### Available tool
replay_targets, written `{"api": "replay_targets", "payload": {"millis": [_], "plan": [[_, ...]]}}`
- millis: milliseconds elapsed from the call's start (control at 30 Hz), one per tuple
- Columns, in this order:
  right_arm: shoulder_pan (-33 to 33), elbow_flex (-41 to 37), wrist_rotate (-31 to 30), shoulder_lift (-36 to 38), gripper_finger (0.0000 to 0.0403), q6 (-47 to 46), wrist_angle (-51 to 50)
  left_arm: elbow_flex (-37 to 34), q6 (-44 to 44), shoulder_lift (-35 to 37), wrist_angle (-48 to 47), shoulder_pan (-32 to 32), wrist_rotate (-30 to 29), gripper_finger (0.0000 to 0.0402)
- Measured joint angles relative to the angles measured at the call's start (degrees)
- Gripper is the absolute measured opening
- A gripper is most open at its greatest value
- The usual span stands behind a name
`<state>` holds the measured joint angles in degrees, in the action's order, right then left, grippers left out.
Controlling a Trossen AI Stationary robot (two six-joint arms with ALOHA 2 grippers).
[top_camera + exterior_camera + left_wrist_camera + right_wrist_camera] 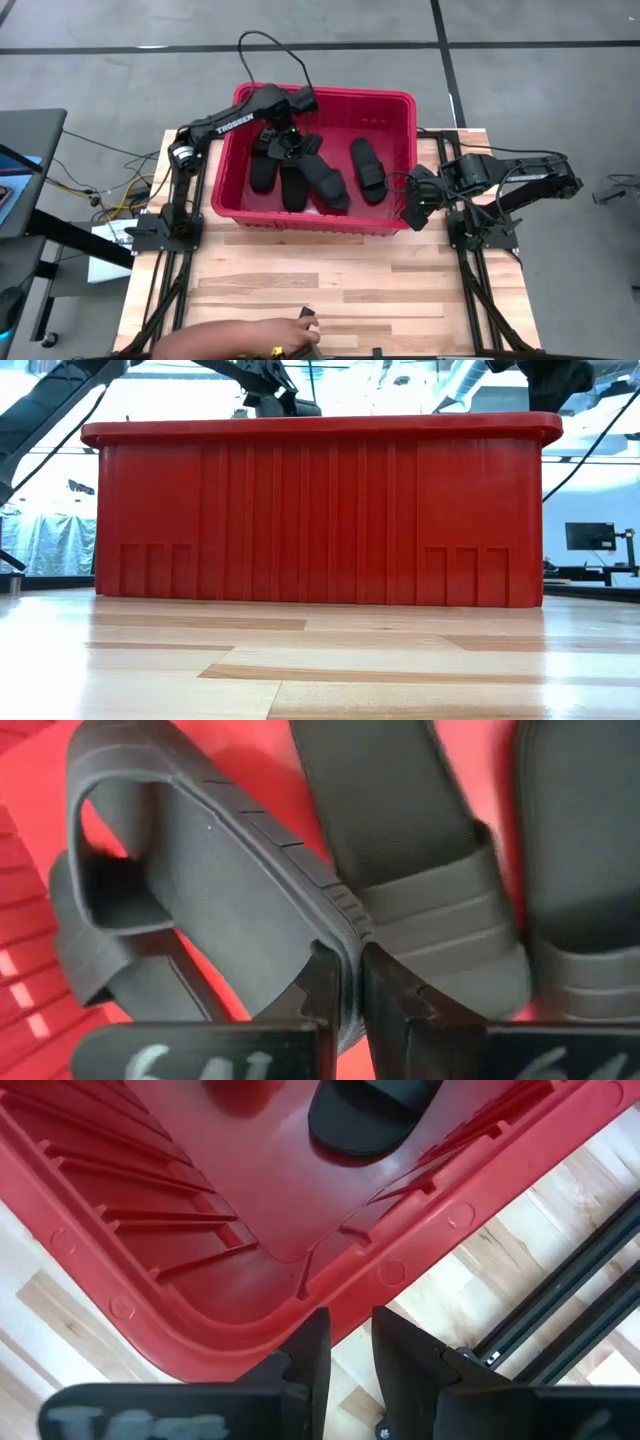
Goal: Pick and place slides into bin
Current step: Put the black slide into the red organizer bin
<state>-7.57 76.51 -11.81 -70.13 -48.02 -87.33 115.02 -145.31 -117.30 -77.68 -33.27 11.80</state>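
The slide will go down on the bin's bottom from my left gripper, beside the lone slide (pixel 346 169) that is near my right gripper.
The red bin (pixel 325 95) stands at the table's far middle, and its near wall (pixel 320 510) fills the low view. Several black slides (pixel 368 168) lie on its floor. My left gripper (pixel 290 135) reaches down into the bin's left half and is shut on one slide (pixel 200 890), which is turned on its side above two others (pixel 420 870). My right gripper (pixel 413 208) hangs over the bin's near right corner (pixel 330 1280), its fingers slightly apart with nothing between them. One slide's end (pixel 365 1115) shows beyond it. My left gripper (pixel 350 990) pinches the ribbed edge of the slide's sole (pixel 345 925) between its two fingers, coming from above and pointing steeply down. The slide sits on its side with its strap (pixel 100 850) away from the fingers. I cannot tell whether it rests on the slides below.
A person's hand (pixel 250 335) reaches in over the table's near edge with a small dark thing (pixel 307 318) at its fingers. Bare wooden tabletop (pixel 330 280) lies between the bin and the near edge. Black arm frames (pixel 170 220) flank the table on both sides.
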Motion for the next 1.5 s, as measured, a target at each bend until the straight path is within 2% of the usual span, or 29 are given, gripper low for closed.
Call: {"api": "replay_targets", "payload": {"millis": [167, 567, 700, 833, 1000, 1500], "plan": [[0.63, 0.0, -0.02, 0.0, 0.007, 0.44, 0.0, -0.02, -2.04, -1.42, 2.42, 0.4, 0.64, 0.0011], [1.72, 0.0, -0.24, 0.0, 0.007, 0.64, 0.0, 0.01, -2.69, -5.44, 15.55, 0.92, -3.73, 0.0011], [1.72, 0.0, -0.24, 0.0, 0.007, 1.08, 0.0, 0.0, -2.93, -7.36, 20.0, 1.39, -7.5, 0.0011], [1.72, 0.0, -0.24, 0.0, 0.007, 1.08, 0.02, -0.02, -3.03, -8.59, 20.62, 1.21, -8.36, 0.0011], [1.72, 0.0, -0.26, 0.0, 0.007, 1.41, 0.03, -0.02, -2.32, -8.5, 20.56, 1.11, -6.76, 0.0013], [1.72, 0.0, -0.46, -0.02, 0.007, 1.52, 1.03, -0.02, 13.82, -8.48, 29.95, -0.23, -1.55, 0.0089]]}}
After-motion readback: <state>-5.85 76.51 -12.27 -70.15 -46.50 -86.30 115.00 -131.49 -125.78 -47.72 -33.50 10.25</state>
